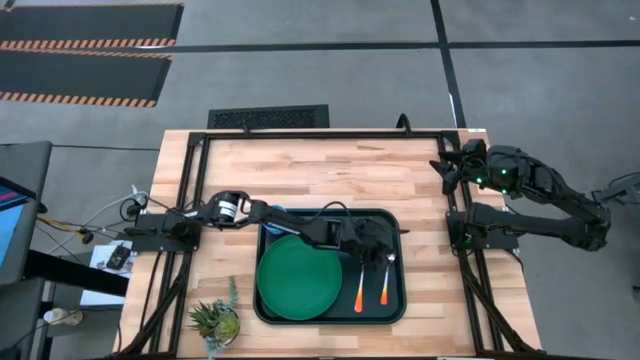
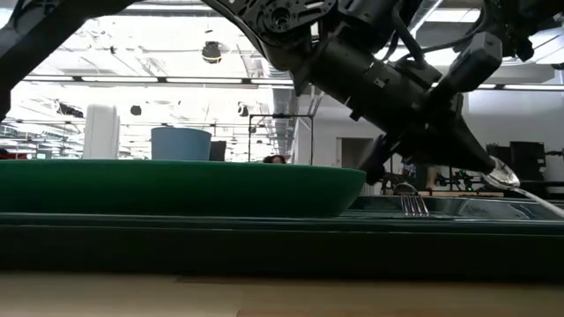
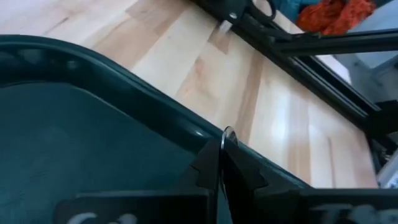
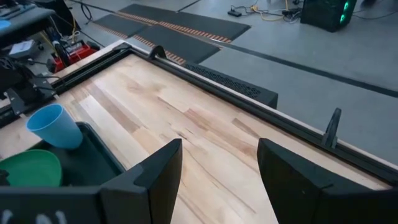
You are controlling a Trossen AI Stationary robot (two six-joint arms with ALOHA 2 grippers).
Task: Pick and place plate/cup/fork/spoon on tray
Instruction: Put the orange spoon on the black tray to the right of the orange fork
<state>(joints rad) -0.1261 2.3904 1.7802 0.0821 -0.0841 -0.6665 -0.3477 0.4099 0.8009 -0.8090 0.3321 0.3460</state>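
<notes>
My left gripper should release the spoon, now held in the tray, on the tray's bottom between the fork and the tray's side rim (image 1: 382,286), and I should do that with it.
The dark-green tray (image 1: 330,214) lies mid-table. On it lie the green plate (image 1: 298,277), the fork (image 1: 359,292) with its tines (image 2: 410,204) on the tray floor, and the spoon (image 1: 384,290). The light-blue cup (image 4: 55,126) stands in the tray's far-left corner, mostly hidden under my left arm in the high view. My left gripper (image 1: 381,262) is over the tray's right part, shut on the spoon. My right gripper (image 4: 219,168) is open and empty, waiting near the table's far right (image 1: 455,168). My left gripper pinches the spoon's metal bowl end between its two shut fingers; the bowl's thin edge (image 3: 229,132) sticks out past the fingertips. The fingers slant down from the table's left. The bowl (image 2: 504,174) is raised above the tray floor, and the handle slopes down toward the near edge.
A small potted plant (image 1: 215,322) stands at the table's near-left corner. A black frame (image 1: 330,133) runs around the tabletop. Bare wood lies beyond the tray's far rim and to its right (image 1: 430,290).
</notes>
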